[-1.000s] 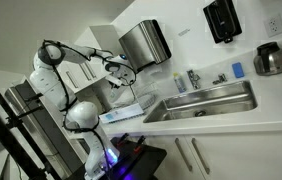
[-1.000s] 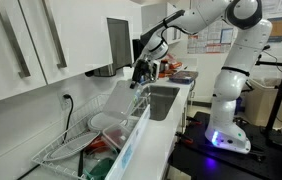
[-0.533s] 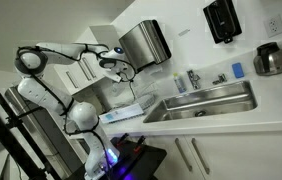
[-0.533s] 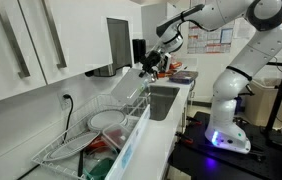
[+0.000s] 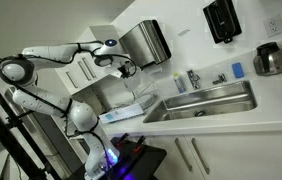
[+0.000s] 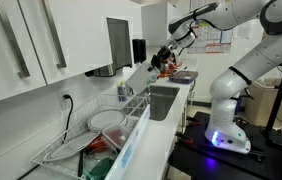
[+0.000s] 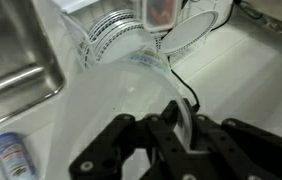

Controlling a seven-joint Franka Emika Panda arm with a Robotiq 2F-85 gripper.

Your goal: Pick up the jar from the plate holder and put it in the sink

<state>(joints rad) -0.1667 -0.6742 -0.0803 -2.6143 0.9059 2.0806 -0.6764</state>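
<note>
I will use my gripper to set the clear plastic jar down inside the sink's end (image 5: 166,111) (image 7: 26,66) that is nearest the plate holder.
My gripper (image 7: 168,128) is shut on the rim of a large clear plastic jar (image 7: 121,90); one finger is inside the rim and one outside. In an exterior view the gripper (image 6: 164,60) holds the jar (image 6: 138,78) tilted in the air above the end of the plate holder, beside the sink. The plate holder (image 6: 89,132), a whitish rack with plates, lies further along the counter and also shows in the wrist view (image 7: 116,35). The gripper (image 5: 124,66) hangs above the pale blue tray of the plate holder (image 5: 121,112), left of the sink (image 5: 203,100). The steel basin shows at the wrist view's left edge (image 7: 11,50).
A steel wall-mounted box (image 5: 144,42) hangs close behind the gripper. A chrome faucet (image 5: 219,78) and a bottle (image 5: 180,86) stand at the sink's back rim. A round steel pot (image 5: 273,58) stands far along the counter. A small blue bottle (image 7: 14,155) lies by the sink.
The arm has stretched out and lifted the jar up from the plate holder. The gripper and the jar have moved along the counter towards the sink.
</note>
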